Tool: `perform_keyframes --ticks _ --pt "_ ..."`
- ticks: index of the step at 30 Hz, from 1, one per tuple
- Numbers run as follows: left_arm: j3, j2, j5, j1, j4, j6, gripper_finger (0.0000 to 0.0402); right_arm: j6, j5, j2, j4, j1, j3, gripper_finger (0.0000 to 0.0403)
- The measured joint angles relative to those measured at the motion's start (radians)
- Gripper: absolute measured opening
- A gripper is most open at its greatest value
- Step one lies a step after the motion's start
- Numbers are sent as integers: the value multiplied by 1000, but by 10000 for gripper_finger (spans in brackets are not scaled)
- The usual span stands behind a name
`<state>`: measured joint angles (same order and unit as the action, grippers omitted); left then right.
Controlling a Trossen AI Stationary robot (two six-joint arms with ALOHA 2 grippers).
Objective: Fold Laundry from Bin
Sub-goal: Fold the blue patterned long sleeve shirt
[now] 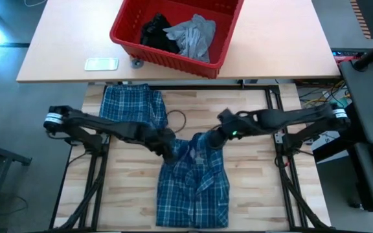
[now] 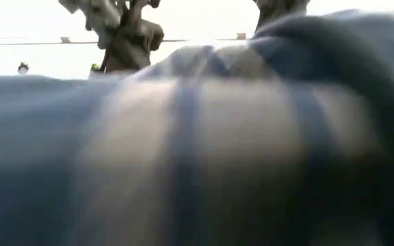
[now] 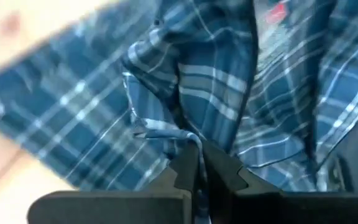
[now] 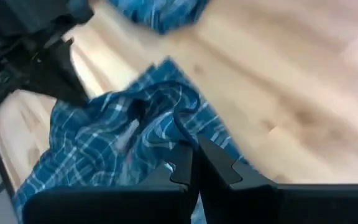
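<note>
Plaid shirt's upper middle bunches between my grippers; my right gripper should lay it down, open, and take the shirt's side edge (image 1: 223,160) to spread it.
The blue-and-white plaid shirt (image 1: 193,184) lies on the wooden table with its body toward the near edge, and a separate folded plaid garment lies at the far left. Its upper middle is bunched up between my two grippers. My left gripper (image 1: 168,147) and my right gripper (image 1: 212,140) are both shut on it, close together. The plaid cloth (image 2: 197,150) fills the low view. The red bin (image 1: 128,35) stands on the far table, holding the light grey T-shirt (image 1: 196,35) and a black garment (image 1: 157,32). My left gripper (image 3: 199,171) pinches a gathered edge of the plaid shirt (image 3: 188,142) between its two fingers, slanting down from the table's left. The cloth there is raised and puckered, while the rest lies on the table. How many layers it holds I cannot tell. My right gripper (image 4: 194,163) pinches a bunched fold of the plaid shirt (image 4: 182,132) between its two fingers, slanting down from the table's right. The cloth rises to the fingers and hangs slack below them onto the table.
A small flat white object (image 1: 101,63) lies on the far table left of the bin. A thin dark cable loop (image 1: 177,120) sits on the wood by the shirt. Bare wood (image 1: 258,188) lies to the right of the shirt.
</note>
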<state>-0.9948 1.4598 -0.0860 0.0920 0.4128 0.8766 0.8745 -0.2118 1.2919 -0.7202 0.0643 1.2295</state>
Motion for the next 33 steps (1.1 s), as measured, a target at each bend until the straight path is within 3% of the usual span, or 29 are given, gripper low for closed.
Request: perform_keyframes --ticks 6,11,16,19,22,26,30,33 --pt "-13 -71 225 -69 35 -111 0 -28 -149 -1 -151 -20 111 8" --pt "36 31 269 -145 -42 -201 0 -44 -160 68 -117 -82 57 8" --pt "51 175 323 -186 -7 -202 0 -63 -156 208 -39 -125 2 8" --pt "52 199 336 -201 -7 -195 11 -57 -155 288 -21 -136 -1 11" --pt "51 196 312 -227 -11 -203 42 -57 -106 346 -22 -144 11 32" --pt "45 152 288 -264 33 -207 111 -57 -66 368 -26 -152 50 97" --pt "14 55 294 -273 157 -244 188 -58 -94 307 -36 -152 90 173" --pt "4 -41 306 -249 146 -192 229 -54 -97 238 -45 -152 93 217"
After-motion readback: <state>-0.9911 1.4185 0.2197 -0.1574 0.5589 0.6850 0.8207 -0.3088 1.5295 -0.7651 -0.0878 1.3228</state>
